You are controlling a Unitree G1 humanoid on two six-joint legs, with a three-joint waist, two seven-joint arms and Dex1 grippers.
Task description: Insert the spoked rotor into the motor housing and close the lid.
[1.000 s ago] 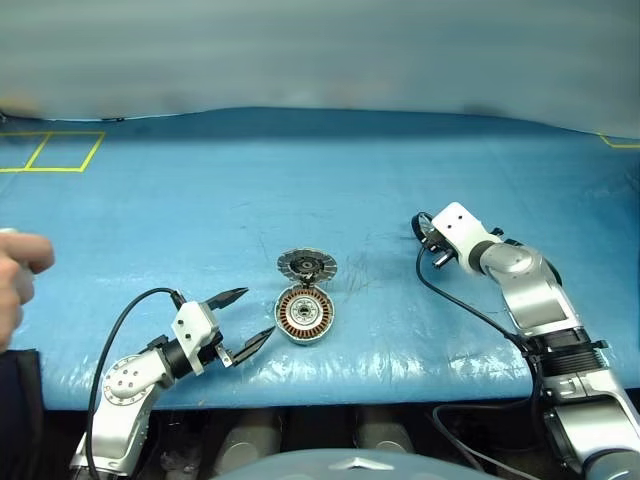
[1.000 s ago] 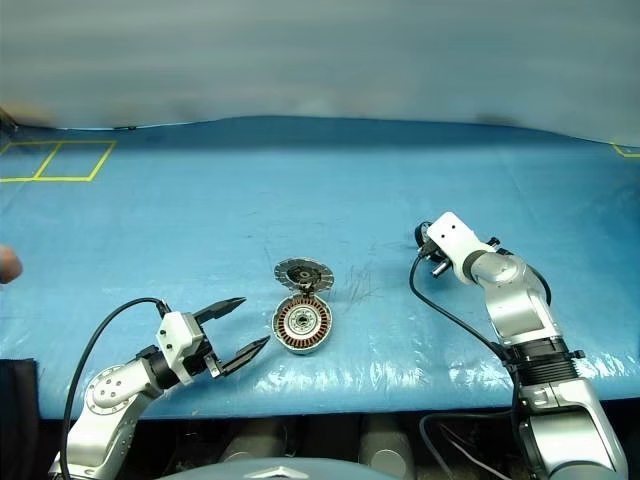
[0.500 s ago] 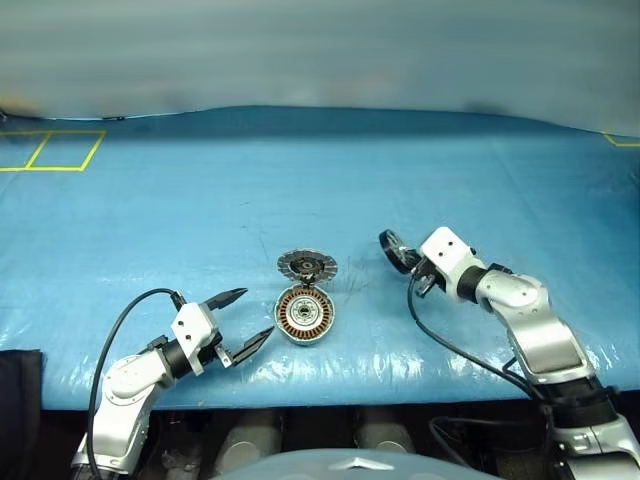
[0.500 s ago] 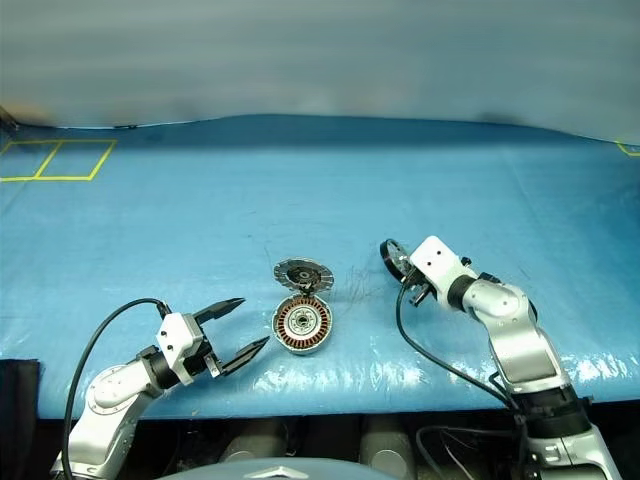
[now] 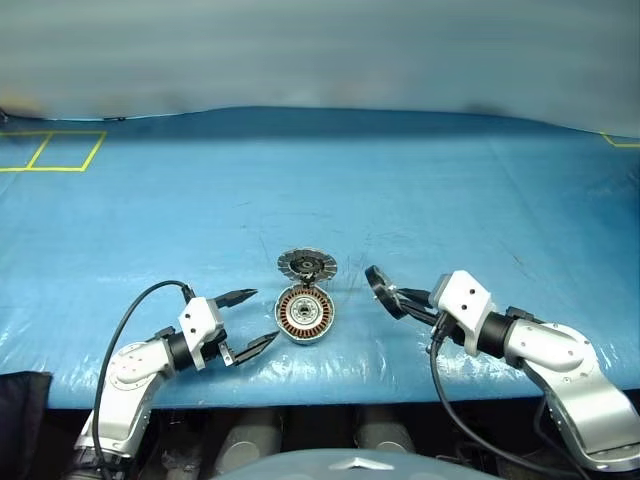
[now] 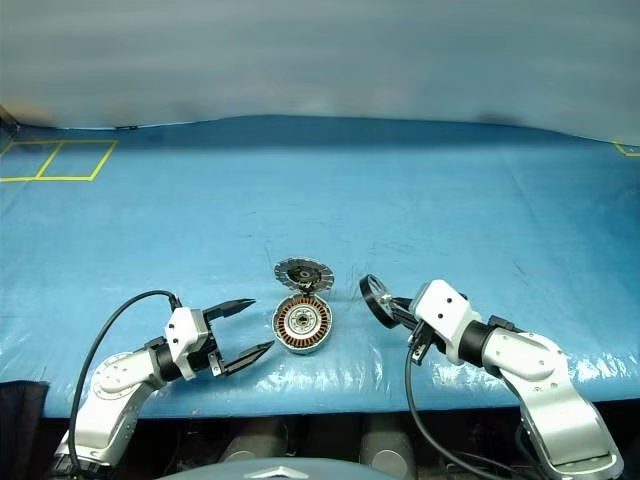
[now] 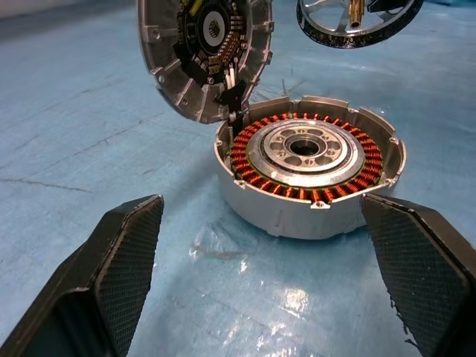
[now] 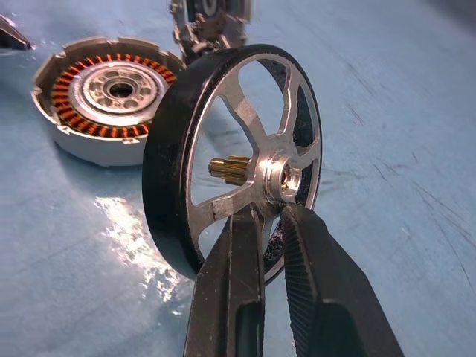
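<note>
Next, I set the spoked rotor down flat with my right gripper on the blue cover point(image 5: 383, 283) point(image 8: 309, 231), next to the motor housing.
The motor housing point(image 5: 305, 315), a short silver cup with copper windings, sits on the blue cover near the front edge. Its lid point(image 5: 306, 265) stands open and tilted up at the far rim, slotted face showing. The spoked rotor point(image 8: 238, 156) is a dark wheel with silver spokes and hangs on edge just right of the housing point(image 6: 301, 327). My right gripper point(image 8: 269, 212) is shut on one of the rotor's point(image 5: 378, 291) spokes near the hub. My left gripper point(image 5: 260, 317) is open just left of the housing, its fingers point(image 7: 119, 253) spread wide and pointing at it.
A wrinkled blue cover point(image 5: 400, 200) spans the table, with its front edge point(image 5: 330, 375) close to both arms. Yellow tape squares point(image 5: 60, 150) mark the far left corner. A black cable point(image 5: 130, 320) loops over my left arm.
My right gripper has carried the rotor left and nearer, from the right side to just beside the housing. A person's hand at the left edge has gone. My left gripper stayed in place.
</note>
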